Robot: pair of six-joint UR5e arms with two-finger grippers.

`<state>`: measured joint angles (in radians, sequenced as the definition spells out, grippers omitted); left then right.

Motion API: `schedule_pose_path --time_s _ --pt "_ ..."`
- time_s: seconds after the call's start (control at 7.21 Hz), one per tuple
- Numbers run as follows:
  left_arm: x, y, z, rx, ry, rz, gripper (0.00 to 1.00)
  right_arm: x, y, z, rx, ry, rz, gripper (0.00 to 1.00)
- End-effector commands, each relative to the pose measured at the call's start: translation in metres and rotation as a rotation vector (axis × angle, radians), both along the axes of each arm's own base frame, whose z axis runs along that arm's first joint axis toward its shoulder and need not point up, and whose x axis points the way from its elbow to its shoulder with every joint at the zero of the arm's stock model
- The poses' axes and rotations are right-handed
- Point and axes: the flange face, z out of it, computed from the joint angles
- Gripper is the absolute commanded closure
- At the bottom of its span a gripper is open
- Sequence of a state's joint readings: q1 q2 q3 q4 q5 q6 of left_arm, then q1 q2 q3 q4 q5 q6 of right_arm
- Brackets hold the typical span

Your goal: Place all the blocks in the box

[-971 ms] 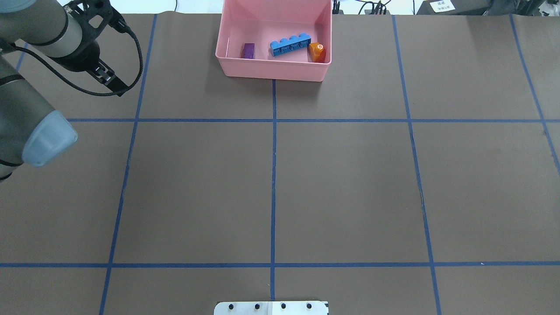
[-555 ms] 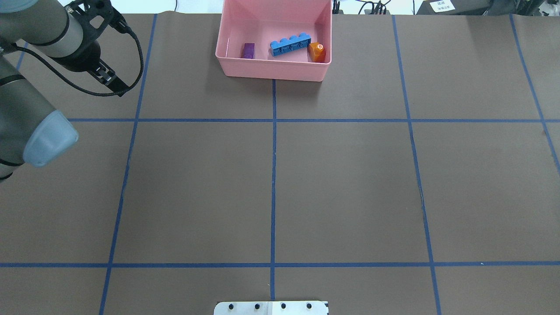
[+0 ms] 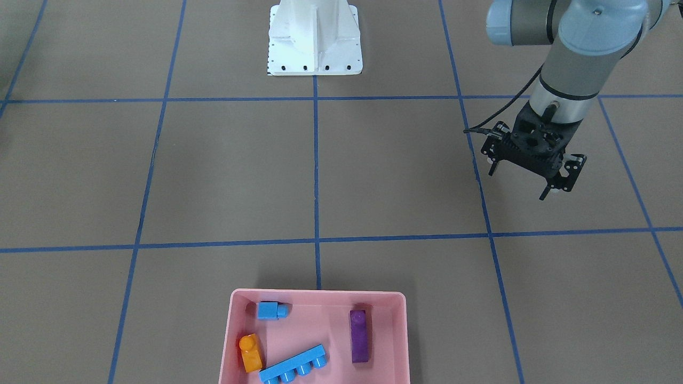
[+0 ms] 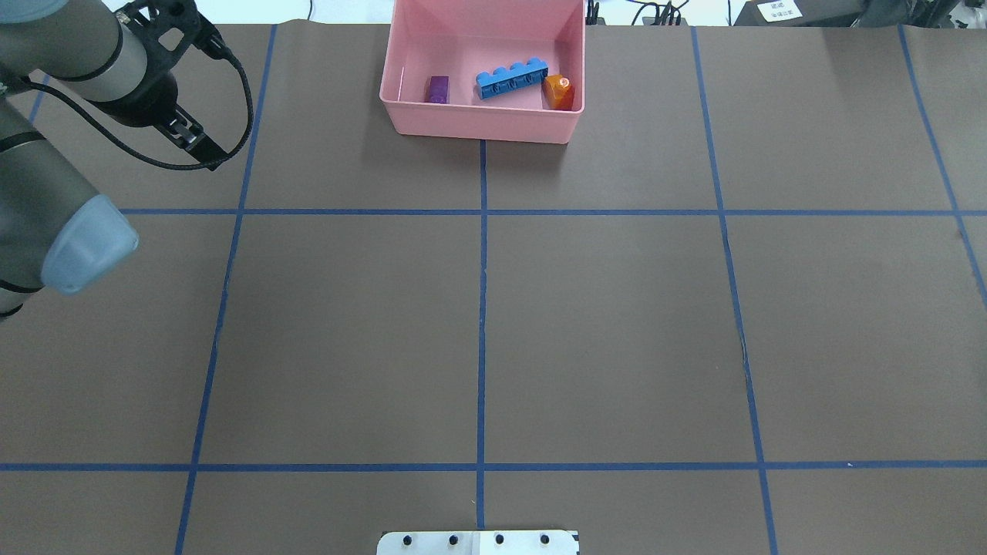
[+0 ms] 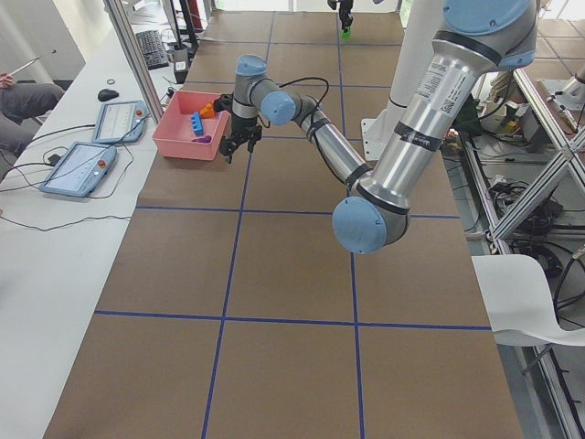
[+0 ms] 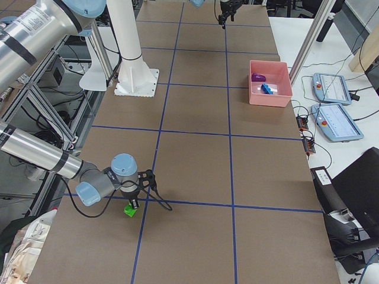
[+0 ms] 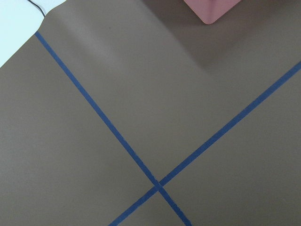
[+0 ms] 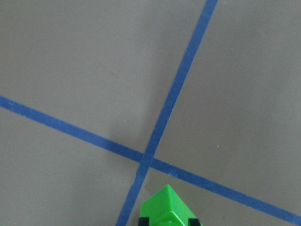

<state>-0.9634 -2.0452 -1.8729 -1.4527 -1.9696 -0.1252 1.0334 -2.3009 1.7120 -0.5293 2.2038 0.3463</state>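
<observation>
The robot's right gripper needs to release the green brick in the pink box point(image 3: 282, 338), between the small blue brick and the long blue brick.
The pink box point(image 3: 320, 296) stands at the table's far edge from the robot and also shows in the overhead view point(image 4: 482, 123). In it lie the orange brick point(image 3: 249, 352), the small blue brick point(image 3: 272, 310), the long purple brick point(image 3: 359, 336) and the long blue brick point(image 3: 293, 365). My left gripper point(image 3: 522, 180) is open and empty, hanging above bare table well away from the box. My right gripper point(image 6: 131, 204) is far off at the table's right end, its fingertips against both sides of the green brick point(image 8: 167, 207). I cannot tell whether the brick is lifted.
The white robot base point(image 3: 315, 37) stands at the near edge. Blue tape lines point(image 4: 482, 308) grid the brown table. Two teach pendants point(image 6: 334, 100) lie on the side bench beyond the box, where a person's arm shows point(image 5: 27, 96).
</observation>
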Motion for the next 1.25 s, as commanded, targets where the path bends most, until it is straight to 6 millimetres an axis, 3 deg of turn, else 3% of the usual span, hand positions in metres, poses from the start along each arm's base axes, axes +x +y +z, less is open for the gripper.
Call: schedule_pose_path --time_s 0.0,0.14,0.28,0.42,0.55,0.69,0.83,0.97,1.11 --pt "0.001 -0.001 0.001 -0.001 -0.001 0.001 0.00 0.007 -0.029 -0.031 0.015 -0.119 0.108 1.00" --pt "0.000 -0.001 0.001 -0.004 0.000 0.000 0.00 0.003 -0.062 -0.048 -0.001 -0.173 0.179 1.00" --pt "-0.008 -0.004 -0.001 -0.004 0.004 -0.013 0.00 -0.013 -0.115 -0.074 -0.043 -0.223 0.258 1.00" --pt "-0.040 -0.017 0.003 -0.033 0.014 -0.054 0.00 -0.027 -0.165 -0.098 -0.062 -0.234 0.291 1.00" --pt "-0.090 -0.028 0.021 -0.106 0.089 -0.055 0.00 -0.034 -0.211 -0.125 -0.066 -0.233 0.309 1.00" --pt "-0.143 -0.026 0.059 -0.145 0.131 -0.023 0.00 -0.043 -0.244 -0.161 -0.081 -0.227 0.315 1.00" --pt "-0.198 -0.009 0.124 -0.167 0.099 -0.044 0.00 -0.050 -0.273 -0.214 -0.111 -0.212 0.322 1.00" --pt "-0.216 0.005 0.170 -0.254 0.081 -0.085 0.00 -0.059 -0.306 -0.269 -0.134 -0.200 0.328 1.00" --pt "-0.263 -0.005 0.209 -0.282 0.074 -0.149 0.00 -0.070 -0.341 -0.317 -0.150 -0.184 0.335 1.00"
